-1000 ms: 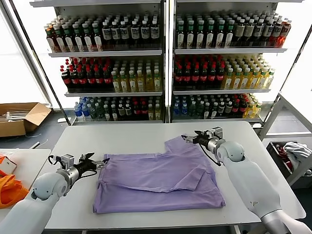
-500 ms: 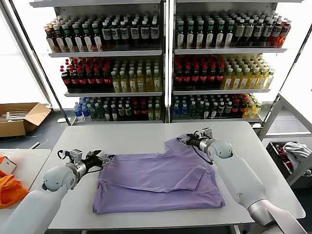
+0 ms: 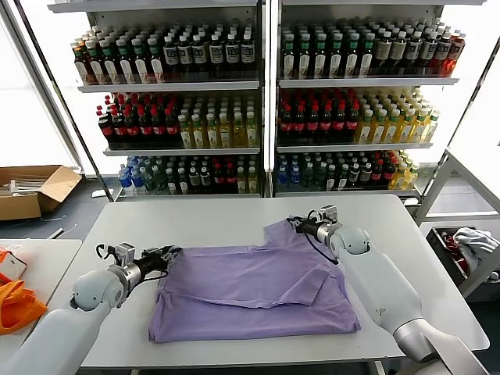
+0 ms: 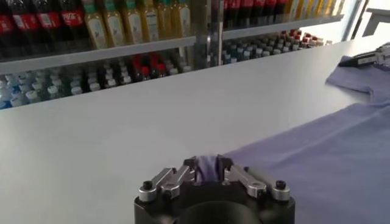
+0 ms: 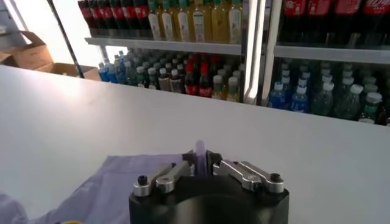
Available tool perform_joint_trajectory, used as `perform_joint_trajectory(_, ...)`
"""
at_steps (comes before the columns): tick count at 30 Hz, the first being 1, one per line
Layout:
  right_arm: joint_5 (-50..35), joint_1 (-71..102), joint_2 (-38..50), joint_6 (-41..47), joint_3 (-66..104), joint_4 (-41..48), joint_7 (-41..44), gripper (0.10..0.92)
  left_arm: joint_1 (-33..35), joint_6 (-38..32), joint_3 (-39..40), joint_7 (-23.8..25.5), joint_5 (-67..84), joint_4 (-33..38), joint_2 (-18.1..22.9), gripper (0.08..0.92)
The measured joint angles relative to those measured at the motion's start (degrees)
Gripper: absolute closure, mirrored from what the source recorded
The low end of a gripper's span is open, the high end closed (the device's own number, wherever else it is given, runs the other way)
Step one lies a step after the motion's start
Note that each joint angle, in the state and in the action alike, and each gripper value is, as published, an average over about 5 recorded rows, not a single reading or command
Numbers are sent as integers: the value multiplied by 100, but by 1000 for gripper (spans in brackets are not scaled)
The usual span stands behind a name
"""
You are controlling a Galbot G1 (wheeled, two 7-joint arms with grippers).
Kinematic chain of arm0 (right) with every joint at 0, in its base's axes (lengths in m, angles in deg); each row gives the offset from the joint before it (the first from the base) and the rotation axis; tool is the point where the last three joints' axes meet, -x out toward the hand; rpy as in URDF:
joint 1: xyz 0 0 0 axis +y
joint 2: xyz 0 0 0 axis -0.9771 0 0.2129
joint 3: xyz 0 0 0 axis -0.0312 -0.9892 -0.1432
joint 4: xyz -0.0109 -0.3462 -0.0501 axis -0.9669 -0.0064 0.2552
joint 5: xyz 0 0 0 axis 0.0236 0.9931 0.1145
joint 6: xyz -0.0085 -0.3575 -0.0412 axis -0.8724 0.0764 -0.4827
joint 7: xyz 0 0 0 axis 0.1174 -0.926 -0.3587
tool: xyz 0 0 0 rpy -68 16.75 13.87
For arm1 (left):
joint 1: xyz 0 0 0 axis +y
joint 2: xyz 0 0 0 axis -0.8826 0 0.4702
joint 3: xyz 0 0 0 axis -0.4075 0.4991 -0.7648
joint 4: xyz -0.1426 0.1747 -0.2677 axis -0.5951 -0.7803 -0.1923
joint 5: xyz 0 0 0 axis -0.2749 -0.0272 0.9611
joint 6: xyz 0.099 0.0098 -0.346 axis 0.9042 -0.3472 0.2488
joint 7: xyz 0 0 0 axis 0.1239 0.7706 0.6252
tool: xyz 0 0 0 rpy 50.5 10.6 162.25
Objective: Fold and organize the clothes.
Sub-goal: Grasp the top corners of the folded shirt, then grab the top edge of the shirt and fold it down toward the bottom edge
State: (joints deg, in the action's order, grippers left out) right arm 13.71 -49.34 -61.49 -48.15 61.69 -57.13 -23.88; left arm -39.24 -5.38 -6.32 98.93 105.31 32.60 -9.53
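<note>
I will let go of the lavender T-shirt's far corner with my right gripper on the shirt's body (image 3: 336,300), next to the folded sleeve flap.
A lavender T-shirt (image 3: 250,289) lies partly folded, plain side up, on the white table (image 3: 211,223). My left gripper (image 3: 170,252) is at the shirt's far left corner, shut on a pinch of its fabric (image 4: 209,165). My right gripper (image 3: 295,224) is at the shirt's far right corner, shut on a thin fold of fabric (image 5: 200,152). Both corners sit low at the table. A sleeve flap (image 3: 308,285) is folded over the body on the right.
Shelves of bottles (image 3: 258,101) stand behind the table. A cardboard box (image 3: 31,187) sits on the floor at the left. Orange fabric (image 3: 16,305) lies on a side table at the left. A white-grey cloth heap (image 3: 473,238) sits at the right.
My left gripper has moved right onto the shirt's left corner and closed on it. My right gripper has moved left along the far edge and grips the right corner.
</note>
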Motion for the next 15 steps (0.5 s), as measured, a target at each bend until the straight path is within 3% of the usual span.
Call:
perform_joint_trajectory(5,-203,84,86,71,82,-253,-78,920,66,-1,-52,-22,44,70,0,901)
perform_joint_trajectory(15,-782,371,350,236,356,-1206,-247,920,239,15,-257,-102,221,479,-124,914)
